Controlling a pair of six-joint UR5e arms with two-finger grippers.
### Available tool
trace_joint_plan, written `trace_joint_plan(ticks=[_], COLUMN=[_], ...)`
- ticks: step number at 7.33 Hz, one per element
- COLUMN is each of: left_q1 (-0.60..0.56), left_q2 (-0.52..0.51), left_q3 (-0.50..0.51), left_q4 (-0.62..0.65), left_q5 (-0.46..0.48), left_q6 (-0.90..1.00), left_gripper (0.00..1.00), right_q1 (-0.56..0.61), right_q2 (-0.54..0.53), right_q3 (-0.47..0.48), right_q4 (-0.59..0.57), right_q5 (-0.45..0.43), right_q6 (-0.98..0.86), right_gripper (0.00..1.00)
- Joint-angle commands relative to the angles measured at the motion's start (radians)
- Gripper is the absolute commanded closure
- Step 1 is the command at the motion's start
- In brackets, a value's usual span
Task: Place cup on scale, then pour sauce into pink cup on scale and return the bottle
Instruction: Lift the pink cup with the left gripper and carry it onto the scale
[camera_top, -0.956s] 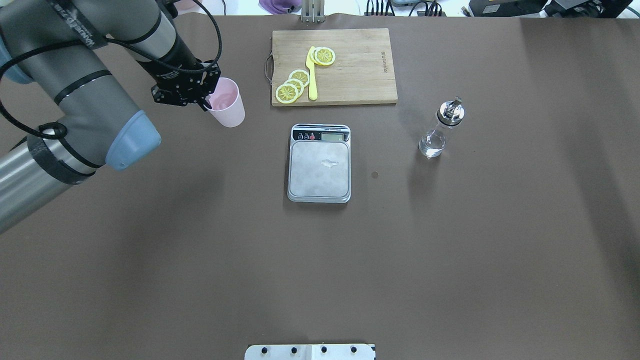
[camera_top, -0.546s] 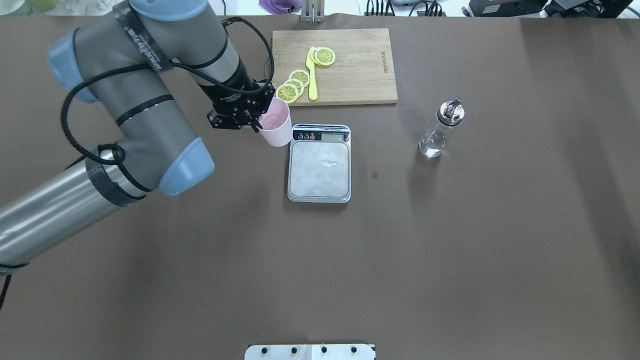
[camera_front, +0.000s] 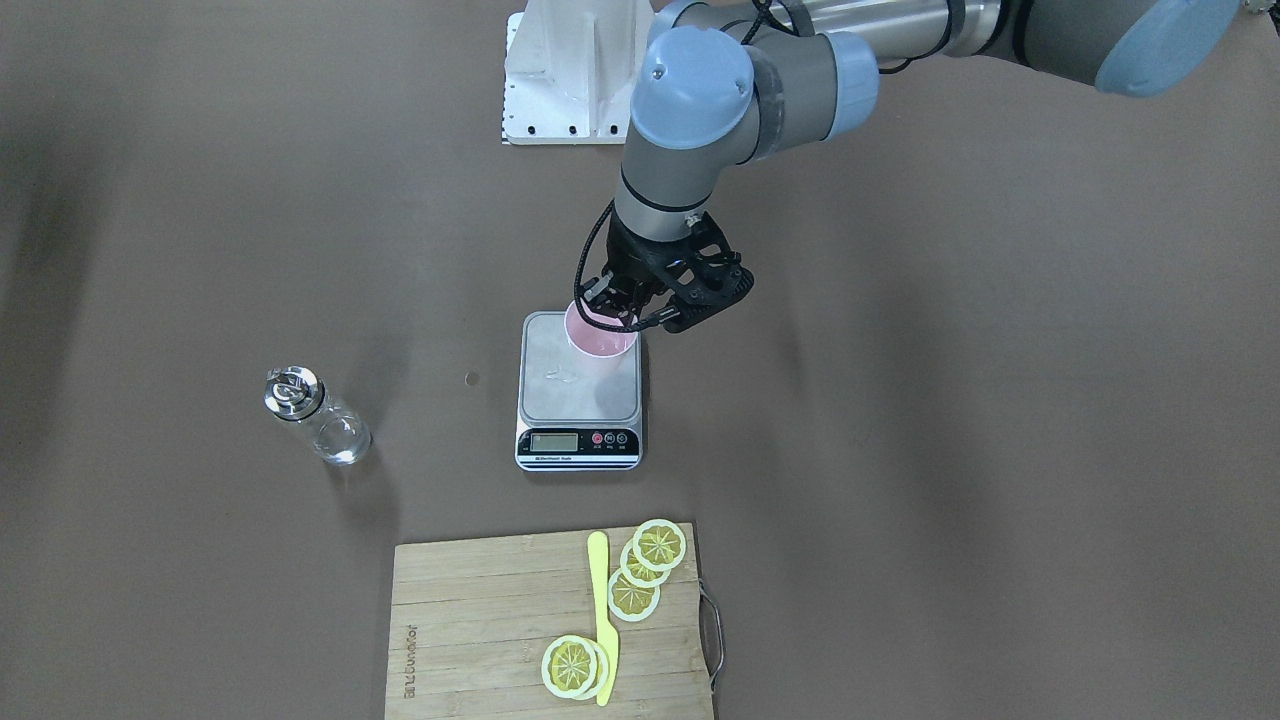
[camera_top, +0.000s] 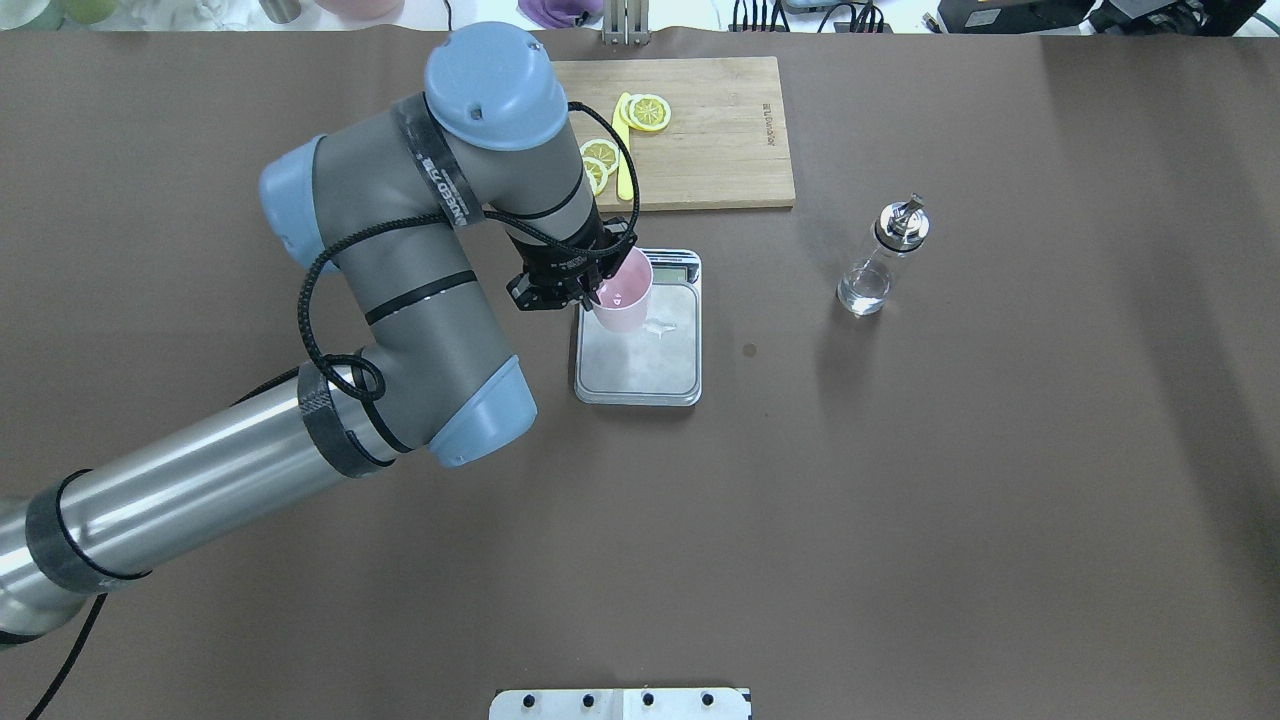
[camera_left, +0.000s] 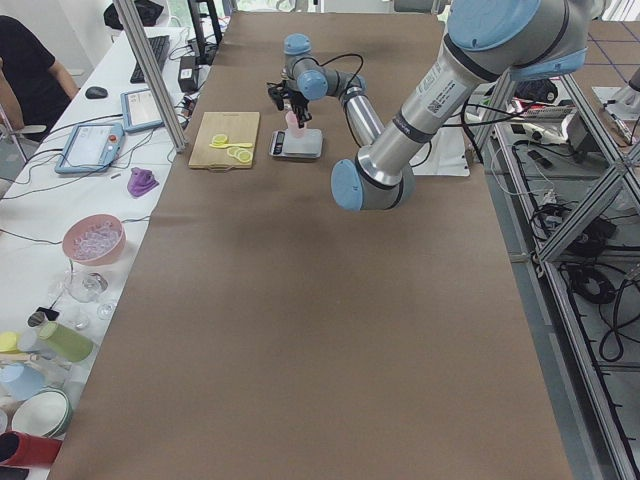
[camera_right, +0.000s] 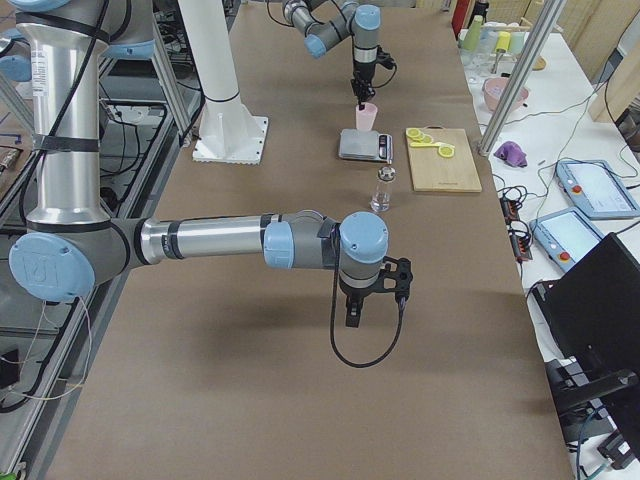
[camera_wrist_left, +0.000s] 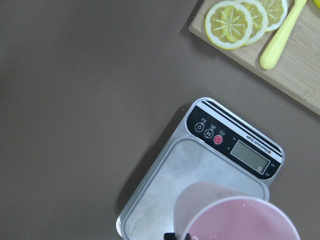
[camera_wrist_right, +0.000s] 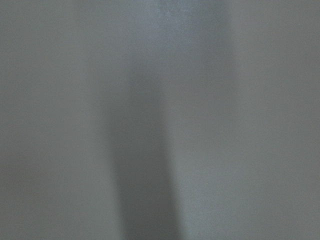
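Note:
My left gripper has the pale pink cup. It will set the cup down on the middle of the scale's steel platform (camera_front: 585, 366) (camera_wrist_left: 195, 209).
My left gripper (camera_top: 598, 288) is shut on the rim of the pale pink cup (camera_top: 624, 294) and holds it upright over the scale's (camera_top: 650, 360) left rear part. The cup does not touch the platform yet. The front view shows the cup (camera_front: 600, 338) at the scale's (camera_front: 580, 395) far edge. In the left wrist view the cup (camera_wrist_left: 235, 220) hangs over the steel platform (camera_wrist_left: 170, 190). The clear bottle (camera_top: 880, 262) with its metal spout stands to the right of the scale, apart. My right gripper (camera_right: 373, 300) hangs over bare table, and I cannot tell whether it is open.
A wooden cutting board (camera_top: 710, 150) with lemon slices (camera_top: 650, 112) and a yellow knife (camera_top: 625, 175) lies just behind the scale. The left arm's elbow (camera_top: 470, 420) hangs over the table left of the scale. A white mount plate (camera_top: 620, 703) sits at the near edge.
My left arm has carried the pink cup rightward and toward the robot, from the table's far left past the scale's display corner to over the platform. The bottle and scale have not moved.

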Motion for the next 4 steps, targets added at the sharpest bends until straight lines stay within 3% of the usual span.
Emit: trace_joint_plan(ticks=[1,4], left_q1=[0.032,0.034], left_q2=[-0.004,-0.004], left_q3=[0.037,0.048], left_q4=[-0.041,-0.046], left_q5=[0.017,0.033], left_q6=[-0.002,-0.002], left_gripper=[1.0,1.0], right_q1=[0.0,0.0], right_q2=[0.0,0.0], right_q3=[0.001,0.003], right_q4=[0.0,0.0], right_q5=[0.006,0.007], right_q6=[0.002,0.003], right_gripper=[0.0,0.0])
